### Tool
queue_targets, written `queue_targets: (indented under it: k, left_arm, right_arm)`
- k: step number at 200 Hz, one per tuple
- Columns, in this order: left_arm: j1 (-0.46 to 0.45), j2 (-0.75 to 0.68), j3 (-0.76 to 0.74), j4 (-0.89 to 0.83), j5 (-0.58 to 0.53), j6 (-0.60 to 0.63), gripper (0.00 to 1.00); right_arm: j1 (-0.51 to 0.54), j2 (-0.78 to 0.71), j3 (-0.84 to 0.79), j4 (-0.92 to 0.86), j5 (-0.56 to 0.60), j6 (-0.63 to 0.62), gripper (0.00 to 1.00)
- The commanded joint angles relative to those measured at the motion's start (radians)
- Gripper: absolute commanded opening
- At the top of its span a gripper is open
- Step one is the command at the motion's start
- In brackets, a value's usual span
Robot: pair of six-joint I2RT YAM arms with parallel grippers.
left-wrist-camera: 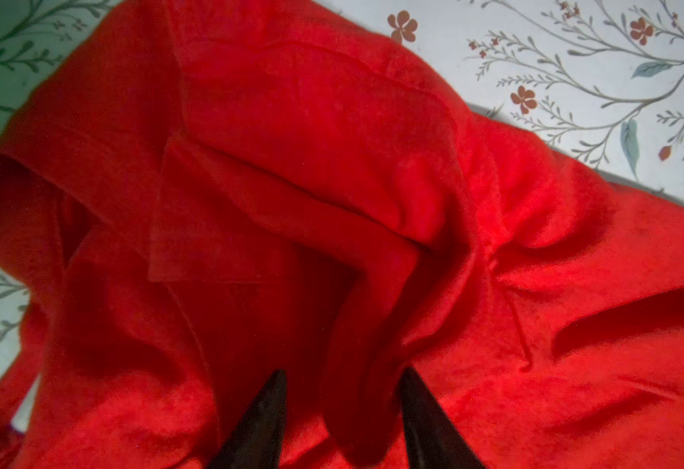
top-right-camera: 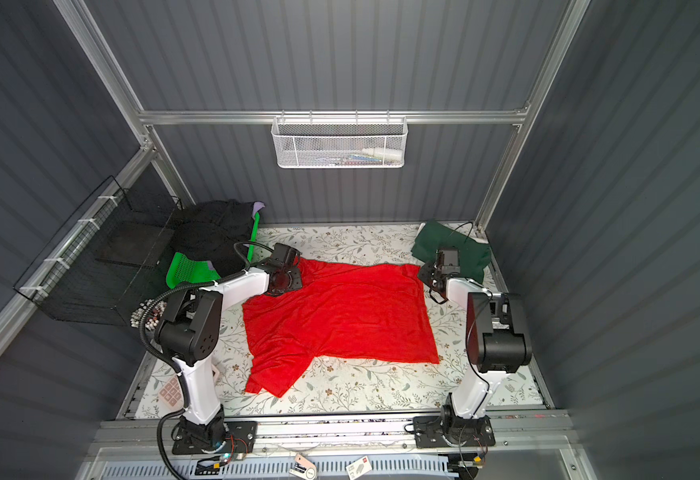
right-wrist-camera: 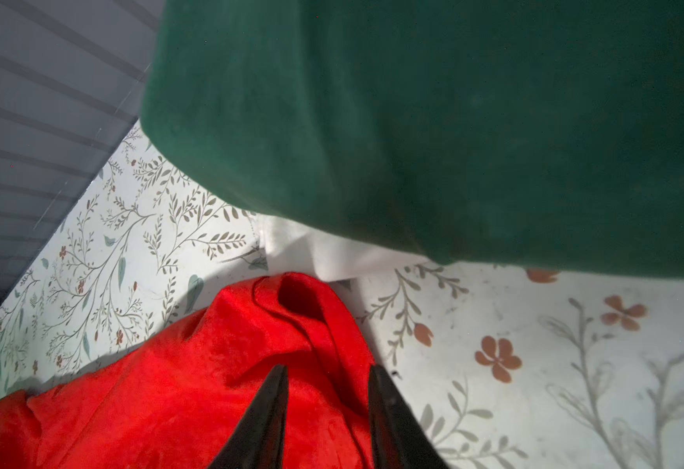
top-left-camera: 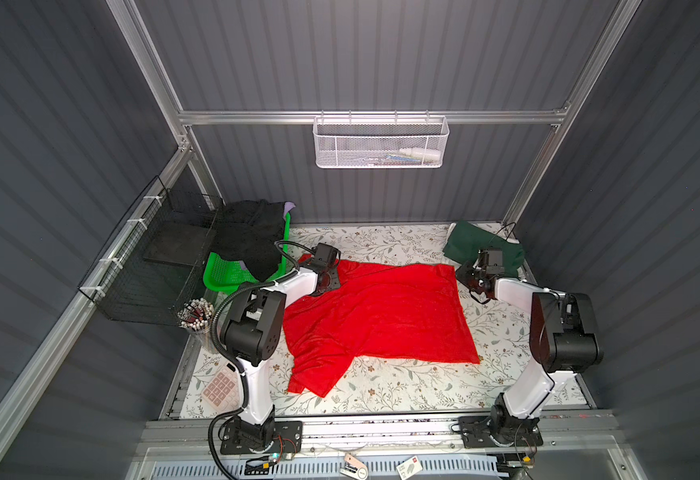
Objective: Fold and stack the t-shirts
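Note:
A deep loose fold is bunched up under my left gripper, inside the corner of the red t-shirt, so next my left gripper takes the cloth closer to the green basket (left-wrist-camera: 197, 223) first.
A bright red t-shirt (top-left-camera: 381, 316) (top-right-camera: 340, 311) lies spread on the floral table, one sleeve trailing towards the front. My left gripper (top-left-camera: 327, 280) (left-wrist-camera: 344, 372) stands open over the shirt's far left corner, a loose red fold (left-wrist-camera: 356, 325) rising between its fingers. At the far right corner my right gripper (top-left-camera: 470, 278) (right-wrist-camera: 328, 368) is open too, with a ridge of red cloth (right-wrist-camera: 316, 325) between its fingers. A folded dark green t-shirt (top-left-camera: 481, 249) (right-wrist-camera: 454, 122) lies on a white one (right-wrist-camera: 332, 256) at the back right. Black (top-left-camera: 252, 237) and lavender (top-left-camera: 289, 205) t-shirts hang over the basket.
A green lattice basket (top-left-camera: 225, 274) stands at the back left beside a black wire rack (top-left-camera: 153, 266). A cup of pens (top-left-camera: 196, 316) and a calculator (top-left-camera: 219, 386) sit along the table's left edge. A white mesh basket (top-left-camera: 381, 143) hangs on the back wall.

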Motion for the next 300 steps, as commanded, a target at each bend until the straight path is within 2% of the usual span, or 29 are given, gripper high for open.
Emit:
queue_targets:
  k: [1,15,30,86,133,161,171,184,193,229,267,300]
  left_arm:
    - [0.005,-0.059,-0.016,-0.024,0.002,-0.011,0.63]
    - [0.005,-0.075,-0.016,-0.038,-0.019,-0.012,0.74]
    - [0.009,-0.087,-0.010,-0.060,-0.050,0.000,0.80]
    - [0.082,-0.120,-0.068,-0.066,-0.062,0.003,0.80]
    - [0.098,-0.076,-0.046,-0.039,-0.015,0.004,0.74]
    - [0.098,-0.048,-0.028,0.001,0.043,-0.003,0.67]
    - [0.098,-0.031,-0.014,0.009,0.068,0.001,0.62]
    - [0.098,-0.006,0.011,0.012,0.095,0.001,0.61]
    - [0.098,0.007,0.024,0.023,0.124,0.001,0.55]
    - [0.097,0.037,0.067,0.052,0.181,-0.003,0.48]
    - [0.095,0.081,0.098,0.062,0.204,0.001,0.47]
    - [0.095,0.138,0.183,0.075,0.218,0.015,0.45]
  right_arm:
    - [0.008,0.018,0.023,-0.104,-0.028,0.015,0.42]
    - [0.011,0.017,0.025,-0.144,-0.032,0.023,0.44]
    - [0.018,0.020,0.025,-0.170,-0.060,0.024,0.46]
    - [0.072,0.021,0.039,-0.263,-0.093,0.006,0.50]
    - [0.092,0.052,0.053,-0.255,-0.105,0.009,0.49]
    - [0.092,0.051,0.062,-0.257,-0.123,0.011,0.49]
    - [0.092,0.050,0.065,-0.258,-0.127,0.009,0.49]
    - [0.092,0.049,0.068,-0.263,-0.128,0.007,0.49]
    - [0.092,0.048,0.069,-0.263,-0.129,0.008,0.49]
    - [0.093,0.045,0.069,-0.263,-0.129,0.009,0.48]
    - [0.092,0.050,0.068,-0.263,-0.130,0.013,0.48]
    - [0.092,0.048,0.070,-0.264,-0.133,0.011,0.48]
